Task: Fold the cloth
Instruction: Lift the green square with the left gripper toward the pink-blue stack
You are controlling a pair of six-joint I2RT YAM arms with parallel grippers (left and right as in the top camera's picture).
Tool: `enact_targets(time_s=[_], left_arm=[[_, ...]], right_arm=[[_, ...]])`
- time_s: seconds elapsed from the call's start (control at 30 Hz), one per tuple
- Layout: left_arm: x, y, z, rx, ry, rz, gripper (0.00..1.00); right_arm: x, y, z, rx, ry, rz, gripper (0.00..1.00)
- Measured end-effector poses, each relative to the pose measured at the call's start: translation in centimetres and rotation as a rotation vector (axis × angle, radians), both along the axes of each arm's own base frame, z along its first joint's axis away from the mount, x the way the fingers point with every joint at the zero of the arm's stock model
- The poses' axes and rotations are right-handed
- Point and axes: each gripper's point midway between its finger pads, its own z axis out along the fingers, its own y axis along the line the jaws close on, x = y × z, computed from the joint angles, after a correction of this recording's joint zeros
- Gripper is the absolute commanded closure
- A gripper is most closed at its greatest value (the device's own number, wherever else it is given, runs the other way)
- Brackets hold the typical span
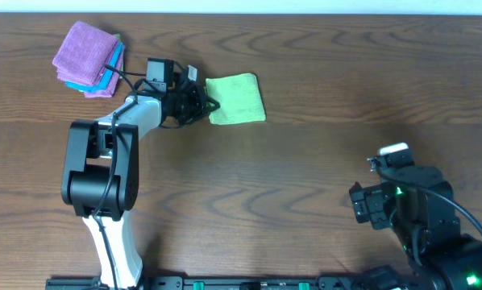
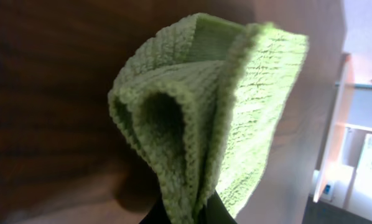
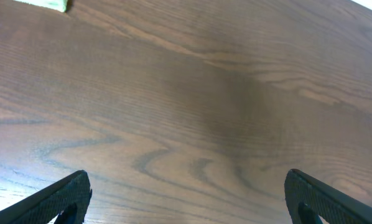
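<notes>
Next, I release the light green cloth from my left gripper on the purple top of the stack of folded cloths (image 1: 84, 49).
The light green cloth (image 1: 237, 99) lies folded on the table at the back centre. My left gripper (image 1: 206, 106) is at its left edge, shut on that edge. In the left wrist view the cloth (image 2: 204, 118) fills the middle of the frame, its layers bunched and pinched between my left gripper's fingers (image 2: 195, 214). My right gripper (image 1: 376, 165) is far off at the front right. In the right wrist view its fingers (image 3: 186, 196) are wide apart over bare wood and hold nothing. A corner of the cloth shows at the top left there (image 3: 49, 4).
A stack of folded cloths, purple (image 1: 84, 52) over blue (image 1: 108, 76), lies at the back left, close behind my left arm (image 1: 104, 161). The wooden table (image 1: 305, 177) stretches between the two arms.
</notes>
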Motion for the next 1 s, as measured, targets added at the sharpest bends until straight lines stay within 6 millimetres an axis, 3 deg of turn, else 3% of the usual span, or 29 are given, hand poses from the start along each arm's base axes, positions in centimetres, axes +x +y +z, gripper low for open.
enact_targets(time_s=[0.13,0.2,0.37,0.47,0.63,0.67,0.73,0.83,1.0], left_arm=[[1.7,0.5,1.5,-0.031,-0.018,0.039,0.95],[4.1,0.6,4.0,-0.055,-0.067,0.065,0.94],[10.4,1.7,14.4,-0.137,-0.261,0.143,0.94],[12.3,5.8,21.7,-0.157,-0.39,0.223,0.94],[8.9,16.8,27.3,-0.055,-0.392,0.437,0.94],[7.4,20.1,28.7,-0.017,-0.402,0.499,0.94],[5.3,24.1,30.2,0.034,-0.414,0.575,0.94],[3.3,27.2,31.0,0.074,-0.408,0.635,0.94],[3.5,28.4,30.0,0.09,-0.4,0.642,0.94]], right_arm=[[0.0,0.0,0.0,0.0,0.0,0.0,0.01],[0.0,0.0,0.0,0.0,0.0,0.0,0.01],[0.0,0.0,0.0,0.0,0.0,0.0,0.01],[0.0,0.0,0.0,0.0,0.0,0.0,0.01],[0.0,0.0,0.0,0.0,0.0,0.0,0.01],[0.0,0.0,0.0,0.0,0.0,0.0,0.01],[0.0,0.0,0.0,0.0,0.0,0.0,0.01],[0.0,0.0,0.0,0.0,0.0,0.0,0.01],[0.0,0.0,0.0,0.0,0.0,0.0,0.01]])
